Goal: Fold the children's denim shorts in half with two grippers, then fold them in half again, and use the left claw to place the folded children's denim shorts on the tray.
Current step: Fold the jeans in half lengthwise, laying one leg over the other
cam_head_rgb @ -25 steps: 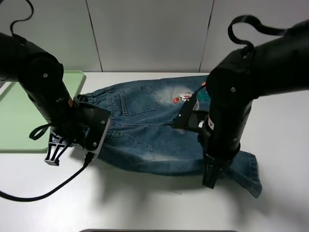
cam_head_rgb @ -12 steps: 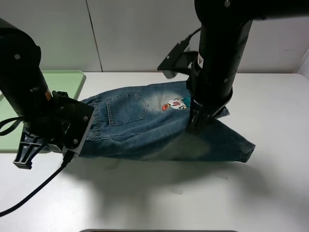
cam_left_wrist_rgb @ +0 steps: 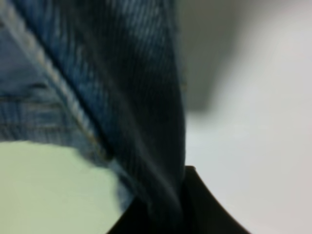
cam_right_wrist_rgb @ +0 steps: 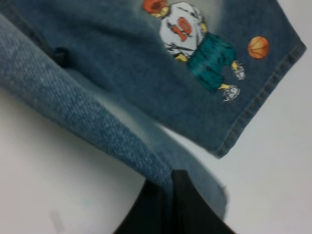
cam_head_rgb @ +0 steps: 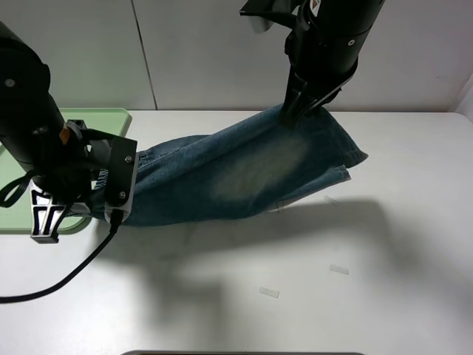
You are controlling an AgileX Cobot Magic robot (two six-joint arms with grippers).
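Note:
Next, my right gripper lets the raised leg hem, now held at the far edge, go on the lower leg's hem end (cam_head_rgb: 318, 148) (cam_right_wrist_rgb: 256, 87), away from the tray.
The children's denim shorts (cam_head_rgb: 244, 170) lie folded lengthwise on the white table, with their dark blue outer side up. My right gripper (cam_head_rgb: 290, 112) is shut on the leg hem at the far edge and holds it raised. In the right wrist view the fingers (cam_right_wrist_rgb: 170, 195) pinch the denim, and the basketball-player print (cam_right_wrist_rgb: 195, 44) shows on the layer below. My left claw (cam_head_rgb: 46, 222) is at the waistband end, beside the tray (cam_head_rgb: 111, 118). In the left wrist view its gripper (cam_left_wrist_rgb: 180, 209) is shut on a denim fold (cam_left_wrist_rgb: 122, 97), with the pale-green tray (cam_left_wrist_rgb: 48, 190) close by.
The tray stands at the table's left edge, partly hidden by the left arm. A black cable (cam_head_rgb: 66, 285) trails over the table front left. Two small tape scraps (cam_head_rgb: 338, 269) lie on the table near the front. Grey wall panels stand behind.
My right gripper has lifted the near leg and carried it up and over to the far side, folding the shorts and covering the print. The left arm has shifted left with the waistband.

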